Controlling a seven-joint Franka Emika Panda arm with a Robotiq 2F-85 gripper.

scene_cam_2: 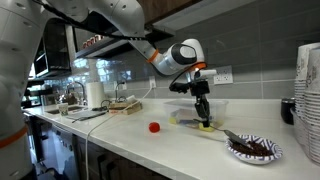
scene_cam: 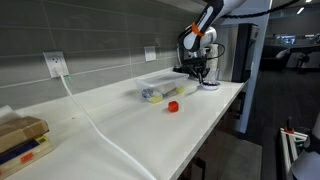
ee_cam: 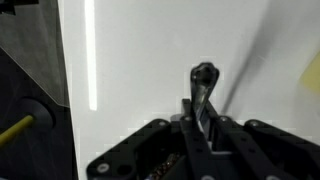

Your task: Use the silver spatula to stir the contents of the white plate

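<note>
The robot's gripper will release the silver spatula across the near rim of the white plate (scene_cam: 207, 90), with the spatula's end over the counter.
My gripper (scene_cam_2: 204, 116) hangs over the counter beside the white plate (scene_cam_2: 253, 150), which holds dark contents. In the wrist view the fingers (ee_cam: 203, 108) are shut on the silver spatula (ee_cam: 204, 78), whose end sticks out between them. In an exterior view a thin silver length of the spatula (scene_cam_2: 230, 135) slants from below the gripper to the plate's near rim. In the other exterior view the gripper (scene_cam: 200, 72) stands at the counter's far end, above the plate (scene_cam: 210, 85). The plate is partly in the wrist view, at the bottom.
A clear plastic container (scene_cam: 160, 89) with yellow items sits near the wall, also behind the gripper (scene_cam_2: 188, 118). A red cap (scene_cam_2: 154, 127) lies on the counter. A tall stack of white cups (scene_cam_2: 308, 90) stands beside the plate. A white cable (scene_cam: 95, 125) crosses the counter.
</note>
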